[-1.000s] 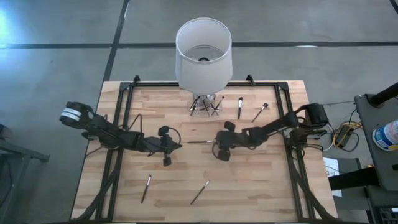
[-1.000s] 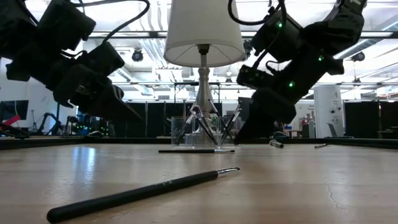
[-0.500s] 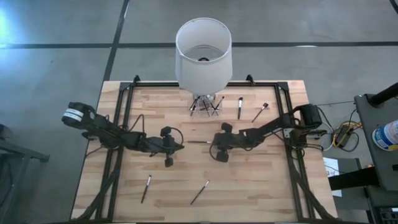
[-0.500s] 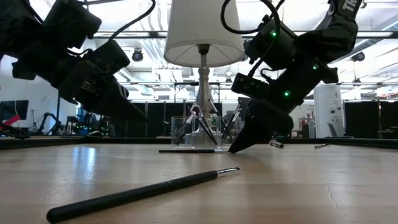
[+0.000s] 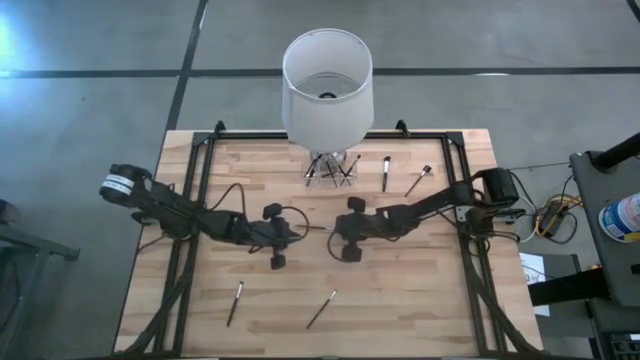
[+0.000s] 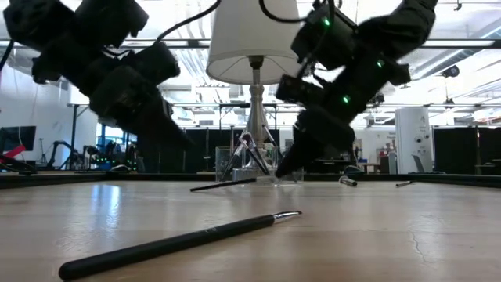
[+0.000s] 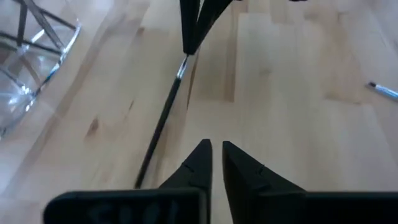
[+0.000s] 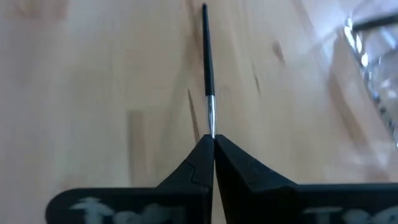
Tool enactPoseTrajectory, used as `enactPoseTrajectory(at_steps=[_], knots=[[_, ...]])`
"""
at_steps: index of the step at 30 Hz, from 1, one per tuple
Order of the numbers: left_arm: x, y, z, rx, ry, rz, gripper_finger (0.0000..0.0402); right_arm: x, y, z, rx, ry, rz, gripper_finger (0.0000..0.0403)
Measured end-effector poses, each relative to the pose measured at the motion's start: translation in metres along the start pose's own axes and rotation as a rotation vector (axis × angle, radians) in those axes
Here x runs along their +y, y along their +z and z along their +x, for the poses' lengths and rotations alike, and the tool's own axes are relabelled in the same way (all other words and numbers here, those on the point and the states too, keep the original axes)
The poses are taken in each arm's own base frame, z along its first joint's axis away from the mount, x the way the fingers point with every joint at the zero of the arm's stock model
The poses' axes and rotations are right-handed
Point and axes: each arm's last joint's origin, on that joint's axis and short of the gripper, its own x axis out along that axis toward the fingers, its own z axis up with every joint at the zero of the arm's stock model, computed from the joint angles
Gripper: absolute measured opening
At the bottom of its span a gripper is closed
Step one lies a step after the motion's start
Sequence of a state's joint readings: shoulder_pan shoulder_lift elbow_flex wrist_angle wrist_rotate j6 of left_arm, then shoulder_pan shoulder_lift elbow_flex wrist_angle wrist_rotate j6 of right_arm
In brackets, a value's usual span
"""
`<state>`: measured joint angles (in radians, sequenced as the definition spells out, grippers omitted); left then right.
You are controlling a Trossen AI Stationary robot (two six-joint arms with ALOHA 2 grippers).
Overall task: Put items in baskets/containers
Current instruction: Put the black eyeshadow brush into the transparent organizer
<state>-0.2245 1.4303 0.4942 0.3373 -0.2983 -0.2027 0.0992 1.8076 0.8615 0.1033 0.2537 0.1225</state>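
I see the brush's dark handle beside my left gripper's fingers, so next I open them and grab the brush (image 7: 179,78) near its silvery end before my right gripper opens.
A thin dark brush (image 5: 312,228) with a silvery end lies at the table's middle between my two grippers. My right gripper (image 5: 329,230) is shut on it. My left gripper (image 7: 216,149) stands just left of the brush's dark end, its fingers a little apart with nothing between them; the brush (image 7: 163,121) passes beside them. The clear container (image 5: 332,170) stands under the white lampshade (image 5: 327,85) at the far edge, with several brushes standing in it. Loose brushes lie flat at far right (image 5: 386,172), (image 5: 418,180) and near the front (image 5: 235,302), (image 5: 321,309). My right gripper pinches the brush's silvery end (image 8: 211,127) between its two fingertips. The fingers slant down from the table's right and lie along the brush. That end is raised, and the brush slopes down to its dark end (image 6: 193,189), which rests on the table.
Black frame rails (image 5: 200,200) run along the table's left, right and far sides. The lamp stands at the far middle, right above the container. Bare wood lies around the table's middle and near edge. Lab gear stands in the room beyond the table.
My right gripper has gone toward the table's left, come down onto the flat brush's silvery end, shut on it and raised that end, so the brush now slopes with its dark end on the wood. My left gripper has drifted right, toward the brush.
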Motion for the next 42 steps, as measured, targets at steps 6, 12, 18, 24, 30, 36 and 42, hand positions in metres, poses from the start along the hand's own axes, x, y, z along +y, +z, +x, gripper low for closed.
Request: enactPoseTrajectory(at_steps=[6,12,18,24,30,36,42], knots=[[-0.003,0.013,0.001,-0.020,0.008,0.019,0.0071,0.015,0.026,-0.008,-0.018,0.019,-0.050,0.0008],[-0.004,0.023,0.001,-0.026,0.024,0.021,0.0097,0.026,0.051,-0.018,-0.059,0.025,-0.083,0.0008],[-0.008,0.025,0.012,-0.005,0.051,0.028,0.0108,0.034,0.066,-0.025,-0.106,0.035,-0.108,0.0008],[-0.012,0.027,0.031,0.019,0.100,0.067,0.0109,0.038,0.069,-0.027,-0.119,0.044,-0.118,0.0008],[-0.017,0.029,0.040,0.015,0.067,0.154,0.0103,0.039,0.064,-0.026,-0.106,0.042,-0.120,0.0008],[-0.016,0.029,0.037,0.024,0.062,0.156,0.0028,0.039,0.060,-0.025,-0.099,0.038,-0.119,0.0008],[-0.016,0.031,0.035,0.015,0.061,0.148,0.0011,0.041,0.065,-0.027,-0.118,0.007,-0.096,0.0008]])
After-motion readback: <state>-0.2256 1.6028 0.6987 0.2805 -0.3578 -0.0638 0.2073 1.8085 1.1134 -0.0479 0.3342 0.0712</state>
